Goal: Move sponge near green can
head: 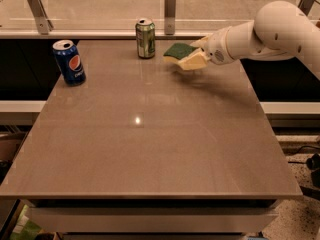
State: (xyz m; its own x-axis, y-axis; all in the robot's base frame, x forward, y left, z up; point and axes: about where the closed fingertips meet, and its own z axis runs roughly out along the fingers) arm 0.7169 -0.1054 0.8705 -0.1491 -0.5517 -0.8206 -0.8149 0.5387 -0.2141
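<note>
My gripper is going to let go of the sponge on the brown table (168,62) next to the bottom of the green can, a little toward the front.
The sponge (179,51), dark green on top with pale yellow foam below, is held in my gripper (192,57) a little above the table, tilted. My gripper reaches in from the right on a white arm and is shut on the sponge. The green can (145,38) stands upright at the far edge of the table, just left of the sponge with a small gap between them.
A blue Pepsi can (69,61) stands at the far left of the brown table (150,144). A glass rail with metal posts (170,5) runs behind the table's far edge. Cables lie on the floor at the right.
</note>
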